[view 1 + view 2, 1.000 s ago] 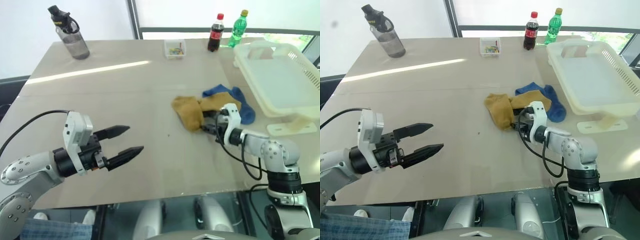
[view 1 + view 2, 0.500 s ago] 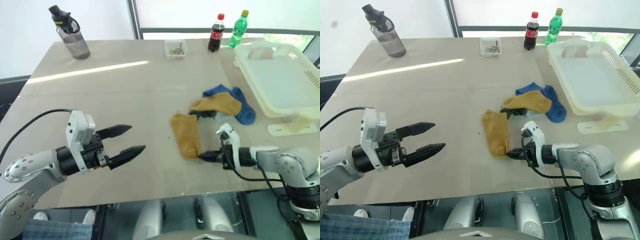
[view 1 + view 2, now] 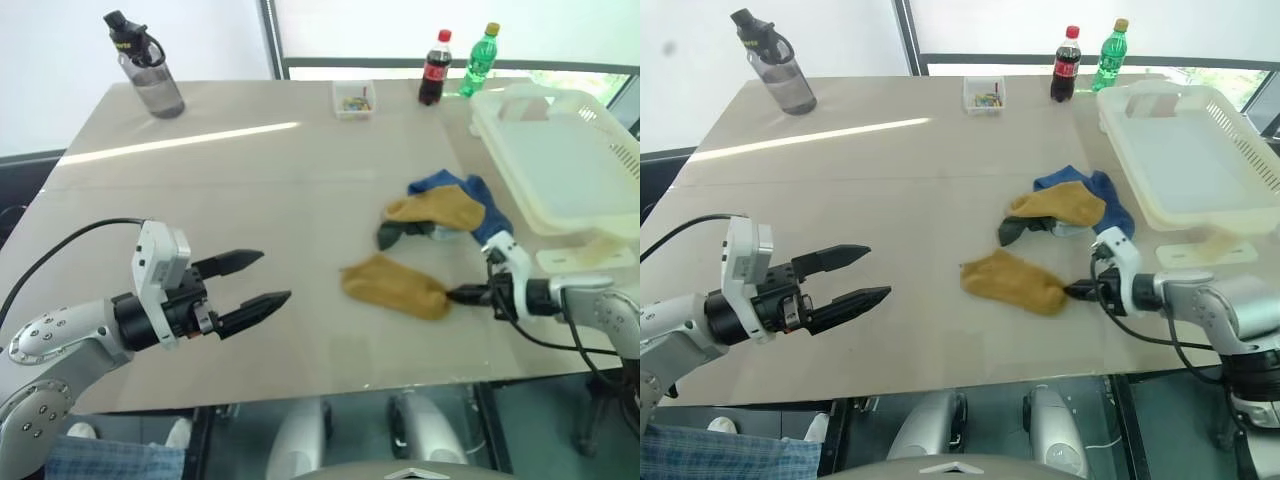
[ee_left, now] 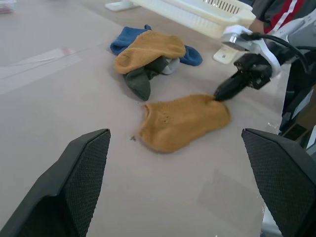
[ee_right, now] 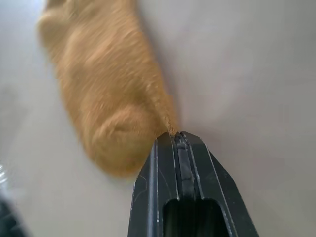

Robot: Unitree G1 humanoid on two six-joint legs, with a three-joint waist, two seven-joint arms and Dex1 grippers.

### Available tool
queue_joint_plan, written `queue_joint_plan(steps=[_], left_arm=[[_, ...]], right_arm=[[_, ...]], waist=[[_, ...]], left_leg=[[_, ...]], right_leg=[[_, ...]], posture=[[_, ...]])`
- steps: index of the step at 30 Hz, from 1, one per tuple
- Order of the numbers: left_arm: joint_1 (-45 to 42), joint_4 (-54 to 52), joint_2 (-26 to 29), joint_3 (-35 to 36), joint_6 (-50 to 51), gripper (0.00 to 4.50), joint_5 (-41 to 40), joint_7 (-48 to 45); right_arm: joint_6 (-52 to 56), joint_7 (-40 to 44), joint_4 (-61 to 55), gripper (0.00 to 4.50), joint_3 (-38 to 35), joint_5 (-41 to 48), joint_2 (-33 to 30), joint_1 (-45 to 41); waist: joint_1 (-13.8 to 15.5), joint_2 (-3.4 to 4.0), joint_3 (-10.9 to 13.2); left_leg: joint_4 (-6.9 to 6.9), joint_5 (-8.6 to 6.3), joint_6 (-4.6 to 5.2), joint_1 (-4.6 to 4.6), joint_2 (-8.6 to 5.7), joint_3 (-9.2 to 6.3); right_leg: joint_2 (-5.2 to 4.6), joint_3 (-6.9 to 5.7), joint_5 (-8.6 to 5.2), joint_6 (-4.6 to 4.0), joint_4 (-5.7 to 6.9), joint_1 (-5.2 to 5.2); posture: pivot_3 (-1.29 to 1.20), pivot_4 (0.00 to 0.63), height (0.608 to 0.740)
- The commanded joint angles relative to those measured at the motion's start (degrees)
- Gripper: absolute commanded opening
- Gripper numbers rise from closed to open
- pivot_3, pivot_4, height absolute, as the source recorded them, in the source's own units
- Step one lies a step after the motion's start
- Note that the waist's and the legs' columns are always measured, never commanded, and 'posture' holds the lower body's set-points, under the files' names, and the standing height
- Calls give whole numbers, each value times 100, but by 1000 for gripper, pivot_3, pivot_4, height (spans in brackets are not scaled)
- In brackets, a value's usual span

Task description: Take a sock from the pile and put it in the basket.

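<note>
Next, my right gripper lets go of the mustard-yellow sock on the table (image 3: 346, 269) between the pile and my left gripper.
A mustard-yellow sock (image 3: 395, 287) lies flat on the table, just in front of the pile (image 3: 445, 212), which holds another yellow sock, a blue one and a dark green one. My right gripper (image 3: 452, 295) is low over the table, shut on the sock's right-hand edge; the right wrist view has the sock (image 5: 103, 98) pinched at the closed tips. The cream-white basket (image 3: 560, 160) stands at the far right, behind that arm. Well left of the sock, my left gripper (image 3: 272, 277) hovers open and holds nothing.
A grey water bottle (image 3: 147, 65) stands at the back left. A small clear box (image 3: 352, 98), a cola bottle (image 3: 433, 68) and a green bottle (image 3: 478, 60) line the far edge. The table's front edge runs close under both arms.
My right gripper has swung to the right, dragging the yellow sock out of the pile until it lies flat in front of it. The left arm has kept still.
</note>
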Motion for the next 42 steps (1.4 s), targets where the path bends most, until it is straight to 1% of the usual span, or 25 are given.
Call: queue_joint_plan(steps=[1,3,6,8,12,14,16,18,21,24,26,27,30,32,35,37,42], left_arm=[[-51,-30,78,62,-23,4500,-61,-57],[-72,-18,89,46,-19,4500,-58,-71],[-98,9,114,30,-16,4500,-56,-106],[-117,47,134,21,-22,4500,-44,-138],[-168,106,159,-17,-26,4500,-16,-192],[-185,117,164,-33,-24,4500,-5,-216],[-196,127,165,-45,-30,4500,2,-227],[-203,137,162,-58,-33,4500,8,-231],[-203,136,159,-70,-33,4500,12,-233],[-204,136,157,-75,-35,4500,15,-228],[-203,134,154,-72,-35,4500,11,-216],[-202,133,153,-74,-36,4500,11,-212],[-201,120,145,-75,-34,4500,-1,-193],[-198,115,141,-71,-33,4500,-12,-186],[-192,101,135,-70,-29,4500,-27,-170],[-194,91,127,-82,-27,4500,-32,-155],[-227,92,110,-150,-34,4500,-37,-121]], right_arm=[[-217,18,206,18,-240,-218,-162,-25],[-324,88,268,18,-334,-253,-224,-13],[-286,256,163,18,-695,22,-234,-46],[-145,450,-15,18,-999,337,-280,-73],[147,985,-462,18,-1644,1108,-611,-125],[355,880,-532,18,-2008,1492,-615,-299],[718,738,-431,18,-2198,1760,-710,-494],[1240,639,-353,18,-2239,2056,-839,-698],[1891,252,-319,18,-2124,2472,-639,-1184],[2392,-216,-317,18,-1987,2829,-145,-1678],[2639,-664,-273,18,-1808,3023,321,-1962],[2685,-1022,-171,18,-1637,3099,616,-2072],[2706,-2087,-90,18,-1259,3247,1796,-2165],[2706,-2610,-145,18,-1178,3299,2465,-2145],[2696,-3364,-44,18,-1293,3296,3465,-2213],[2629,-3699,13,18,-1327,3255,3867,-2245],[2240,-4264,243,18,-1289,2975,4588,-2259]], waist=[[-6,0,0],[-9,0,0],[-8,1,2],[-10,1,2],[-8,9,8],[-12,8,9],[-17,7,9],[-15,8,10],[-26,7,10],[-38,7,10],[-38,7,10],[-41,7,10],[-44,0,5],[-48,4,7],[-35,8,5],[-17,7,3],[-49,8,4]], left_leg=[[-1,0,0,0,0,0],[-3,0,0,0,0,1],[-3,0,0,0,0,1],[-3,0,0,0,0,2],[-3,0,0,-1,1,0],[-4,0,0,-1,2,-1],[-4,0,0,0,2,1],[-3,0,1,0,3,2],[-3,0,0,0,3,1],[-4,0,0,0,5,2],[-4,0,1,-2,6,4],[-4,0,0,-2,7,2],[-6,0,0,-6,9,0],[-7,0,1,-17,9,-3],[-7,0,0,-41,9,-8],[9,2,-1,-95,3,-17],[8,1,-1,-93,-4,-13]], right_leg=[[0,0,1,-2,0,0],[0,1,7,-13,-1,-1],[0,0,7,-12,-1,-1],[1,1,6,-11,-1,-1],[2,0,6,-10,0,-2],[2,-1,6,-10,-1,-2],[3,0,6,-10,-1,-2],[3,1,6,-9,-1,-2],[3,1,8,-14,-1,-3],[6,2,8,-14,-1,-4],[9,4,9,-15,0,-7],[10,3,10,-16,0,-8],[13,3,16,-8,3,-11],[14,2,18,-5,3,-20],[13,-1,25,5,10,-46],[6,-8,28,5,26,-95],[0,-7,28,5,25,-95]], posture=[[0,150,740],[0,150,740],[0,150,740],[0,150,740],[0,150,740],[0,150,740],[0,150,740],[0,150,740],[0,150,740],[0,150,740],[0,150,740],[0,150,740],[0,150,740],[0,150,740],[0,150,740],[0,150,740],[0,150,740]])
